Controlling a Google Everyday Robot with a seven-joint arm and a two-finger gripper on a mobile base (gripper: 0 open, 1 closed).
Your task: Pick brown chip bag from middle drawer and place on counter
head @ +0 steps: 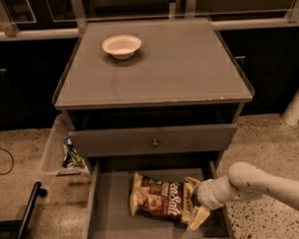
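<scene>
My gripper should grip the brown chip bag's end (186, 201) nearest the white arm, because the bag should be lifted from the middle drawer.
The brown chip bag (159, 199) lies flat on the bottom of the open middle drawer (111, 216), a little right of its centre, with the "Sea Salt" script facing up. My gripper (194, 202) comes in from the right on a white arm (262, 184) and sits down in the drawer at the bag's right end, touching or overlapping its edge. The counter (167, 66) is the grey cabinet top above, with small chips along its front edge.
A white bowl (121, 45) stands on the counter at the back left. The drawer front with a round knob (154, 142) juts out just above the open drawer. A clear bin (62, 151) with small items and a black bar (27, 214) are on the floor at left.
</scene>
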